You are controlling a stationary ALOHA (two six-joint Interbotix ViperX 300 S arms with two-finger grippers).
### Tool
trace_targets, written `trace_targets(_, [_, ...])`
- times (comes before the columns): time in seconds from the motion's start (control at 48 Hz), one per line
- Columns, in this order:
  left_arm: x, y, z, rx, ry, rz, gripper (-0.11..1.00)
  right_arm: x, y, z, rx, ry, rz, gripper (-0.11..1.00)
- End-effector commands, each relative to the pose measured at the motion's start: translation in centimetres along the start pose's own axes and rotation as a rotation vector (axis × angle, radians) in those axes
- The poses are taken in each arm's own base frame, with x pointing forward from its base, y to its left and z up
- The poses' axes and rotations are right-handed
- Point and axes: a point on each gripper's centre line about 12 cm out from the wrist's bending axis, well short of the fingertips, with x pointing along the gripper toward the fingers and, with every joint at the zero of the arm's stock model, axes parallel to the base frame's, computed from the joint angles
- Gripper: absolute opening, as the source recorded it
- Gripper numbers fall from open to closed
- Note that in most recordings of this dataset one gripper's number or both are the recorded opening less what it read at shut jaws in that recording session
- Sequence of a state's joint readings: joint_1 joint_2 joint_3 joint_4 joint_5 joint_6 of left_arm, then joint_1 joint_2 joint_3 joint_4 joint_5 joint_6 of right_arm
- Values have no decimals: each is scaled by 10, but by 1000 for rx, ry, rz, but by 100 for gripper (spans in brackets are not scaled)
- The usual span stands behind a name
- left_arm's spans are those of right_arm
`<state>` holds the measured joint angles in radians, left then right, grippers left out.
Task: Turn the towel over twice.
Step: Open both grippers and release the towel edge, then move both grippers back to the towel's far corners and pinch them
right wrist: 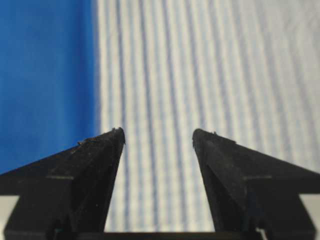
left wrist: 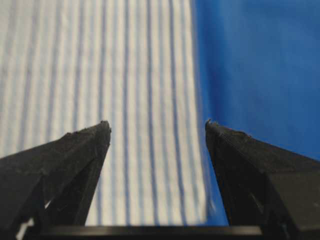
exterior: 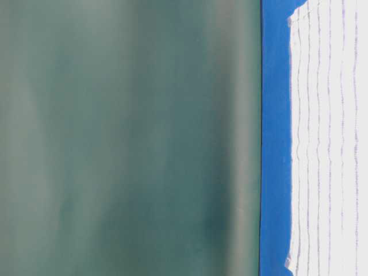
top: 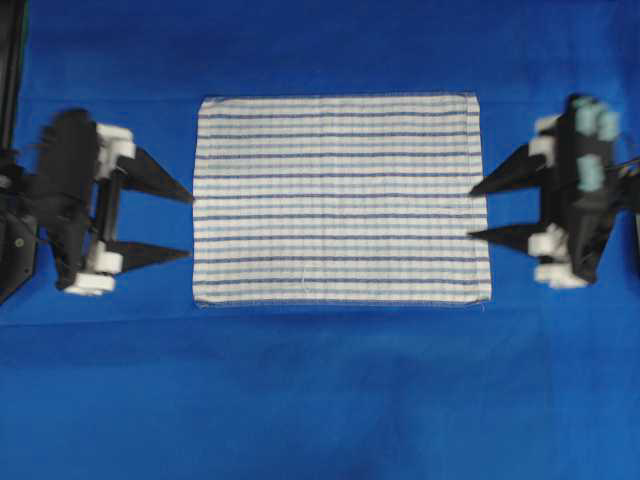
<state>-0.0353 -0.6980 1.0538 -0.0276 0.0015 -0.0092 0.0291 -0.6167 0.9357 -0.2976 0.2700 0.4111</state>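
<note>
Next, my right gripper grips the towel at the far corner [top: 471, 98], the one on that gripper's own side.
The towel [top: 340, 198], white with dark and light blue stripes, lies flat and spread out on the blue table covering [top: 320, 400]. My left gripper [top: 190, 226] is open just off the towel's left edge, its fingertips level with the lower half of that edge. Open as well, my right gripper [top: 470, 212] has its fingertips at the towel's right edge. In the left wrist view the towel [left wrist: 125, 100] runs between the spread fingers [left wrist: 85, 150] with nothing held. The right wrist view shows the towel [right wrist: 190, 75] ahead of its open gripper [right wrist: 158, 135]. The towel's far edge [exterior: 328, 138] shows in the table-level view.
Blue table covering [top: 320, 50] surrounds the towel on all sides, with a wide free band toward the front. A plain grey-green wall [exterior: 126, 138] stands behind the table. Dark arm bases sit at the far left [top: 15, 200] and far right [top: 625, 190].
</note>
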Motion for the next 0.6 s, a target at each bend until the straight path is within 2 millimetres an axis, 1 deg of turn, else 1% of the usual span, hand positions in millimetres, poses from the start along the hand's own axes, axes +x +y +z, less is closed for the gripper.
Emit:
trace_targets(0.0, [-14,4,16,9,-106,17,70,-16,-8,15,-18,-107,-16,62])
trace_targets(0.125, [-36,8,27,36,-201,37,70,-33,-16,25,-30,-203,-37,62])
trace_targets(0.271, [-49,13,29,44,-252,64,70,-45,-20,30,-40,-268,-48,62])
trace_targets(0.437, [-50,17,23,40,-258,83,70,-43,-26,27,-30,-272,-65,62])
trace_targets(0.583, [-43,29,17,31,-236,136,70,-33,-43,24,1,-235,-127,62])
